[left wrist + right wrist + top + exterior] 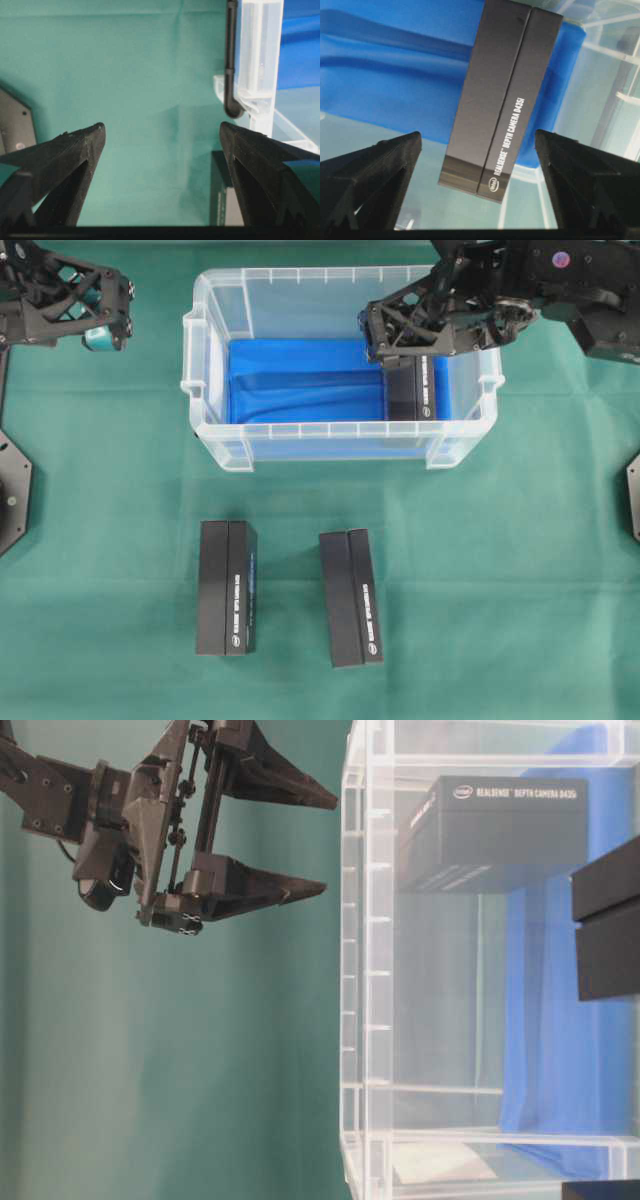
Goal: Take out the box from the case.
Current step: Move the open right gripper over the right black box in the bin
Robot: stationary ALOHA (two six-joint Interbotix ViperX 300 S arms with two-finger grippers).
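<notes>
My right gripper needs to grab the middle of the black box (407,361) (502,89) in the case, just past the inner end of the box's white lettering.
The case (203,390) is a clear plastic tub with a blue sheet on its bottom, standing at the back middle of the green cloth. A black box (410,390) lies inside it on the right side; the right wrist view shows this box (500,100) with white lettering. My right gripper (392,345) hangs over that end of the case. It is open (478,136), with its fingers apart on either side of the box's near end, and I see no contact. My left gripper (118,315) is open (162,130) and empty, left of the case, above the cloth.
Two more black boxes lie on the cloth in front of the case, one at the left (226,587) and one at the right (351,597). Arm bases sit at the left edge (12,495) and the right edge (633,495). The case's corner (260,60) is beside my left gripper.
</notes>
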